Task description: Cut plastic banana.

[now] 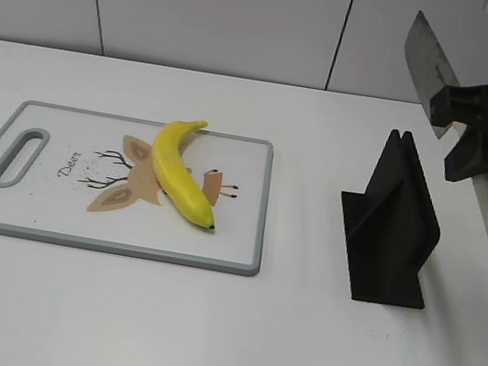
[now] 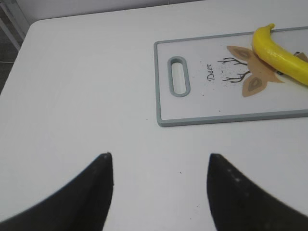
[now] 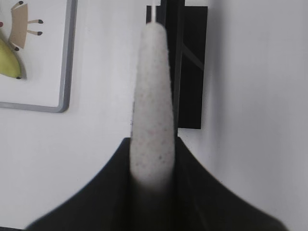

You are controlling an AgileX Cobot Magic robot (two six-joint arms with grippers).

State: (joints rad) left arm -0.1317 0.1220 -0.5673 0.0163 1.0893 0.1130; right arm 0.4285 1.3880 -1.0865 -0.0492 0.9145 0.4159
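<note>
I am going to use my right gripper to set the knife down between the upright panels of the black knife stand (image 1: 423,207) (image 3: 175,53). It is now held high above that stand.
The yellow plastic banana (image 1: 180,169) lies slanted on the white cutting board (image 1: 53,213), dark tip toward the front right. It also shows in the left wrist view (image 2: 280,54) and its tip in the right wrist view (image 3: 9,62). My right gripper (image 1: 474,136) is shut on a knife with a grey speckled handle (image 3: 153,115) and holds it high above the black knife stand (image 1: 391,225), blade (image 1: 426,59) pointing up to the left. My left gripper (image 2: 159,161) is open and empty over bare table, in front of the board (image 2: 216,118).
The board has a grey rim, a handle slot (image 1: 20,157) at its left end and a deer print. The black stand (image 3: 185,62) sits right of the board. A white wall runs behind the table.
</note>
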